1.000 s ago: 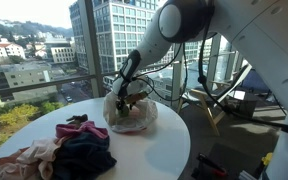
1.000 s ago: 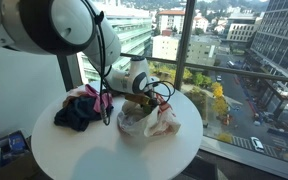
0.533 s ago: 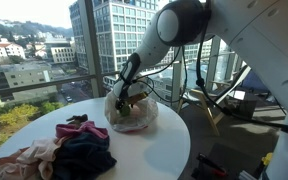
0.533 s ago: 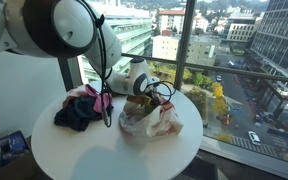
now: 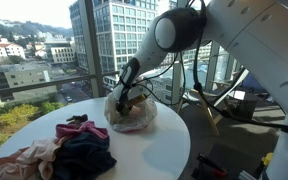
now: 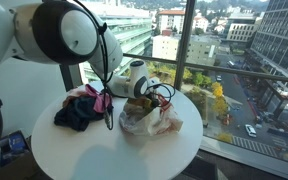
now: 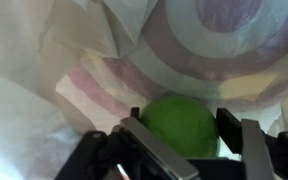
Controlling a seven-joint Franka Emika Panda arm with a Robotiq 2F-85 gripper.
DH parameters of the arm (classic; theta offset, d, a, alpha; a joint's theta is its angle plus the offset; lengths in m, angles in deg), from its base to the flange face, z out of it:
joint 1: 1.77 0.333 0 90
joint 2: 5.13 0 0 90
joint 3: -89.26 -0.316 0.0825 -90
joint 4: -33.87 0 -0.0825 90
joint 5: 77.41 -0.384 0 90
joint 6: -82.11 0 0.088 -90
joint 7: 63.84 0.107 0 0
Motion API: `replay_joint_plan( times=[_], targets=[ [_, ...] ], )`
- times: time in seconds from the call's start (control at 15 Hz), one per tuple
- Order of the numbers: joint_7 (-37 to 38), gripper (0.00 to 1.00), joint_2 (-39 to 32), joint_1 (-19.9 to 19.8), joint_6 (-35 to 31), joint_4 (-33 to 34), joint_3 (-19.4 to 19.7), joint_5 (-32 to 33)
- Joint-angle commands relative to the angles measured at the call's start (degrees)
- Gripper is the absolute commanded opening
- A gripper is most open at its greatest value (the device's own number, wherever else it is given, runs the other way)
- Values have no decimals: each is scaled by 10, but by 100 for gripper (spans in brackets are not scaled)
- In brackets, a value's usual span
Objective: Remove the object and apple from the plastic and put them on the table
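Note:
My gripper is going to put the green apple down on the dark clothes [image 5: 73, 150] near the pink cloth.
A crumpled clear and white plastic bag [image 5: 134, 115] lies on the round white table [image 5: 159, 150]; it also shows in the other exterior view [image 6: 152, 123]. My gripper [image 5: 127, 98] reaches down into the bag's mouth [image 6: 144, 100]. In the wrist view a green apple [image 7: 184, 128] sits inside the bag [image 7: 84, 60], between the two fingers of my gripper [image 7: 182, 120]. The jaws are closed on the apple. I cannot make out the other object in the bag.
A pile of dark, pink and beige clothes [image 5: 69, 150] lies on the table next to the bag, also visible in an exterior view [image 6: 79, 110]. Tall windows [image 6: 224, 60] stand close behind the table. A cable hangs along the arm.
The arm's upper links have shifted slightly. The gripper stays in the bag's mouth at about the same place.

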Motion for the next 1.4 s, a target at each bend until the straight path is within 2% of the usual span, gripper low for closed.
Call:
replay_joint_plan(
  times=[0.0, 0.13, 0.33, 0.53, 0.73, 0.8, 0.93, 1.07, 1.33],
  targets=[
    [7, 51, 29, 12, 36, -14, 10, 11],
    [6, 51, 60, 14, 73, -33, 6, 10],
    [-5, 51, 130, 11, 187, -63, -11, 4],
    [-58, 51, 205, -5, 342, -86, -49, -9],
    [-121, 51, 275, -16, 451, -112, -83, -44],
    [-144, 51, 297, -13, 449, -132, -90, -45],
    [-158, 51, 326, 8, 388, -169, -90, -12],
    [-177, 51, 349, 21, 334, -209, -105, -9],
    [-191, 51, 350, 61, 240, -250, -136, 20]
  ],
)
